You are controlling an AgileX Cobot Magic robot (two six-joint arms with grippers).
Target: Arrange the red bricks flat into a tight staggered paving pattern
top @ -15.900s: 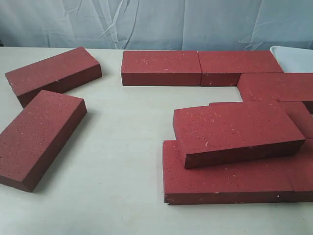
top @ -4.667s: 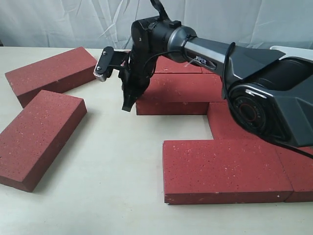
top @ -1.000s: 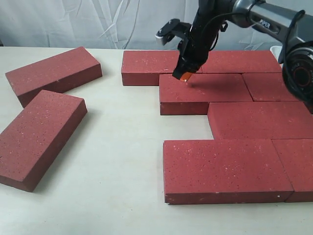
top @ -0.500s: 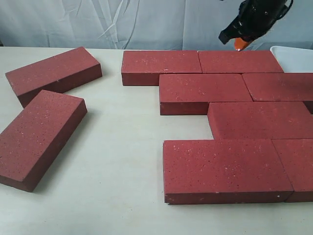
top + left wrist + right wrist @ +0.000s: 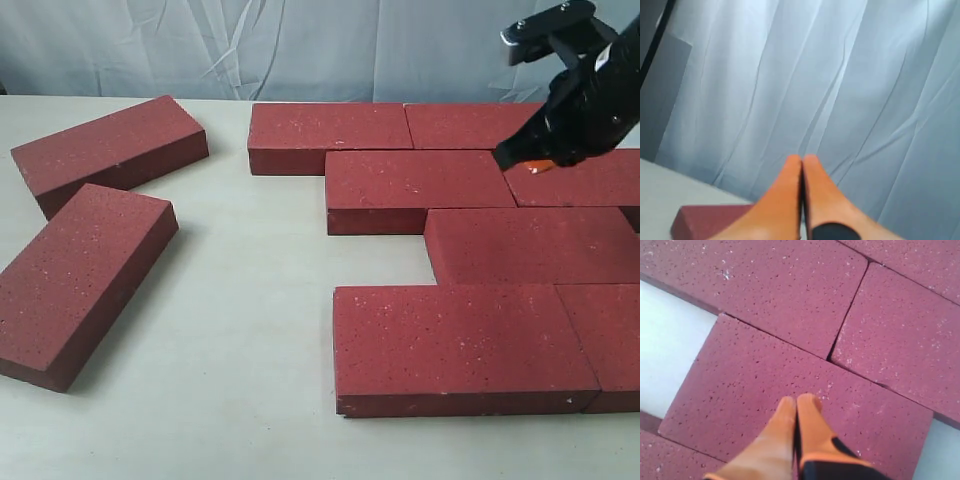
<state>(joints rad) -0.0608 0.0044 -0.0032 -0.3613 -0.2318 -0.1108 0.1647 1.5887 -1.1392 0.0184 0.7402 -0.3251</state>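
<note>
The front loose red brick has a long edge that points away from the staggered group. Next, my left gripper needs to close on the middle of the long edge (image 5: 37,237) on that side.
Several red bricks lie flat on the table. Two loose ones sit at the left, the red brick (image 5: 110,150) at the back and another red brick (image 5: 78,282) nearer the front. At the right a staggered group lies close together: two back-row bricks (image 5: 330,135), two second-row bricks (image 5: 420,190), a third-row brick (image 5: 530,245) and two front bricks (image 5: 460,345). My right gripper (image 5: 535,163) (image 5: 796,400) is shut and empty, its orange tips just above a speckled brick top (image 5: 750,385). My left gripper (image 5: 802,159) is shut, empty and faces the curtain.
A pale blue curtain (image 5: 300,45) hangs behind the table. Bare table (image 5: 250,300) separates the loose bricks from the group. In the left wrist view a brick corner (image 5: 705,220) shows at the lower left, beside the fingers. The right arm (image 5: 600,90) reaches in from the right.
My right gripper left the second-row middle brick, rose to the back right, then came down over the right part of the second row. Before that, some of the bricks moved.
</note>
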